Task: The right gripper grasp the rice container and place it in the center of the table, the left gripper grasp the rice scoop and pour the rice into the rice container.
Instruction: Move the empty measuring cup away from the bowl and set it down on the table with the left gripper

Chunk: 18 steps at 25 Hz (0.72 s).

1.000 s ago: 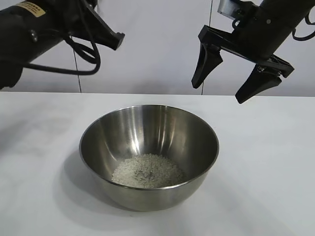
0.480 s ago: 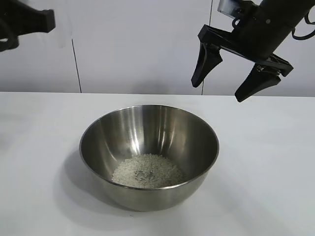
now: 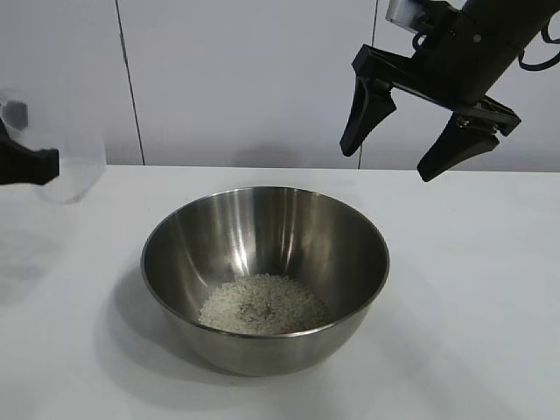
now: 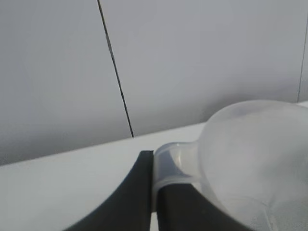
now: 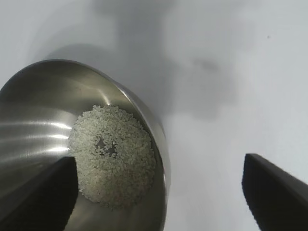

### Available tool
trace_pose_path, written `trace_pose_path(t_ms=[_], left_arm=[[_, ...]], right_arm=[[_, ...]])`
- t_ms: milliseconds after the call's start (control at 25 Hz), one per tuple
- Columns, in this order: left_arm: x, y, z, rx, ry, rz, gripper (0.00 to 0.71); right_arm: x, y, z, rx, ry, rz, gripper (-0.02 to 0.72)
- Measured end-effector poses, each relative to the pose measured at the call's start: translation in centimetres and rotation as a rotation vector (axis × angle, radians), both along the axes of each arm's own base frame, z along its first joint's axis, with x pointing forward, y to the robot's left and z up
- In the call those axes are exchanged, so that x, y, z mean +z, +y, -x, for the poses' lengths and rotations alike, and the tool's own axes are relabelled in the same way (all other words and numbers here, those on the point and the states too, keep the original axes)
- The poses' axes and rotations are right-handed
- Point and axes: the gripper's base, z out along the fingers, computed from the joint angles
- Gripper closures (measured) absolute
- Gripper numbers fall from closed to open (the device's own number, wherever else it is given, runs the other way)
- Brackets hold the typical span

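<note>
The rice scoop, now held up above the table, will be let go by my left gripper on the tabletop point(image 3: 106, 293) beside the rice container, on that gripper's side.
The rice container point(image 3: 265, 271), a shiny steel bowl, stands in the middle of the white table point(image 3: 472, 289) with a pale heap of rice point(image 3: 262, 304) in its bottom. At the far left edge, well above the table, my left gripper point(image 3: 39, 164) is shut on the handle of the rice scoop point(image 3: 74, 171), a clear plastic cup. The left wrist view shows that handle point(image 4: 175, 163) pinched between the black fingers, with the scoop's body point(image 4: 255, 163) beyond them. My right gripper point(image 3: 388, 166) hangs open above and behind the bowl's right side, holding nothing. Its wrist view looks down on the rice point(image 5: 113, 154).
A white panelled wall point(image 3: 262, 79) runs behind the table. Bare tabletop lies on both sides of the bowl and in front of it.
The left arm has swung away from above the bowl, to the left and down toward the table, with the scoop in its grip. The right arm and the bowl have not moved.
</note>
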Motion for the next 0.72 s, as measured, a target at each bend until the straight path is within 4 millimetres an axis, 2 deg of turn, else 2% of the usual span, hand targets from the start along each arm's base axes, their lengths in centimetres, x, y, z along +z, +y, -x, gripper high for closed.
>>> trace_pose_path(t_ms=[280, 720], left_arm=[[-4.1, 0.6, -1.1, 0.01, 0.144, -0.018, 0.707], [-6.5, -0.3, -3.5, -0.007, 0.178, -0.034, 0.707]], right_arm=[[0.0, 0.0, 0.0, 0.0, 0.0, 0.0, 0.064], [0.0, 0.0, 0.0, 0.0, 0.001, 0.0, 0.064]])
